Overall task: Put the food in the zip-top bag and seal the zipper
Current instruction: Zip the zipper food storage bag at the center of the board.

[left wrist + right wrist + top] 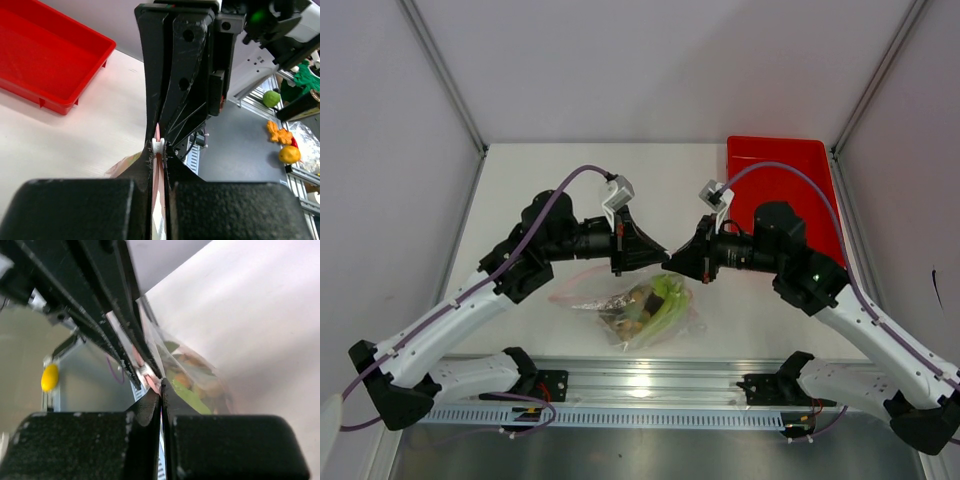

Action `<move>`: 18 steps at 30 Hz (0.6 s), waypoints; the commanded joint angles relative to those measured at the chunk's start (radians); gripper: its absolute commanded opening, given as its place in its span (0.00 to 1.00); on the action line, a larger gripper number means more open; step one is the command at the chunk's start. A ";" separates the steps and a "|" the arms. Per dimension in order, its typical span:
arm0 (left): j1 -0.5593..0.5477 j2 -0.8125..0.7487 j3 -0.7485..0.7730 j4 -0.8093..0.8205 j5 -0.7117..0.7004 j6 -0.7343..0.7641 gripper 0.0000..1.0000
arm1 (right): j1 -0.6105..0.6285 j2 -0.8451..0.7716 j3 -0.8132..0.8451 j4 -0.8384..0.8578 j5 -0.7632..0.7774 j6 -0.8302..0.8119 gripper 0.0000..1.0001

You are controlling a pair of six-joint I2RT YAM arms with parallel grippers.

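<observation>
My right gripper needs to open, back off and take the zipper deeper (158, 131) between its fingers, because the zipper beside the slider sits too shallow in it.
The clear zip-top bag (620, 300) hangs between the two grippers and sags onto the table. The food (645, 305) is inside it: green stalk, dark wedge and small orange-brown round fruits bunched together, also in the right wrist view (192, 385). My left gripper (660, 258) is shut on the pink-red zipper strip (159, 165). The white slider tab (157, 146) sits right at its fingertips. My right gripper (678, 265) faces it tip to tip and is shut on the same strip (154, 384), just past the slider (145, 371).
A red tray (780, 180) stands at the back right, and shows in the left wrist view (45, 65). An aluminium rail (650, 385) runs along the near edge. Loose toy fruit (290, 154) lies off the table.
</observation>
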 commanded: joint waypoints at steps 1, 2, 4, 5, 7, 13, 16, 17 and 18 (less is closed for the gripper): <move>-0.011 0.002 0.018 -0.080 0.044 -0.027 0.00 | -0.009 -0.028 0.046 0.094 0.264 0.098 0.00; -0.011 0.002 0.018 -0.083 0.044 -0.024 0.00 | -0.006 -0.029 0.043 0.099 0.291 0.131 0.00; -0.011 0.004 0.024 -0.102 0.036 -0.021 0.01 | 0.006 -0.045 0.036 0.110 0.322 0.161 0.00; -0.011 0.004 0.026 -0.110 0.033 -0.019 0.01 | 0.009 -0.049 0.025 0.114 0.336 0.182 0.00; -0.011 -0.001 0.024 -0.119 0.030 -0.012 0.04 | 0.017 -0.066 0.007 0.140 0.373 0.194 0.00; -0.011 -0.025 0.007 -0.115 0.010 0.001 0.08 | 0.032 -0.056 -0.017 0.189 0.254 0.141 0.00; -0.013 -0.027 0.021 -0.116 0.007 0.008 0.08 | 0.034 -0.074 -0.024 0.170 0.284 0.139 0.00; -0.011 -0.031 0.023 -0.124 0.003 0.011 0.07 | 0.029 -0.083 -0.032 0.179 0.284 0.147 0.00; -0.011 -0.034 0.021 -0.139 -0.020 0.018 0.07 | 0.028 -0.097 -0.036 0.183 0.276 0.155 0.00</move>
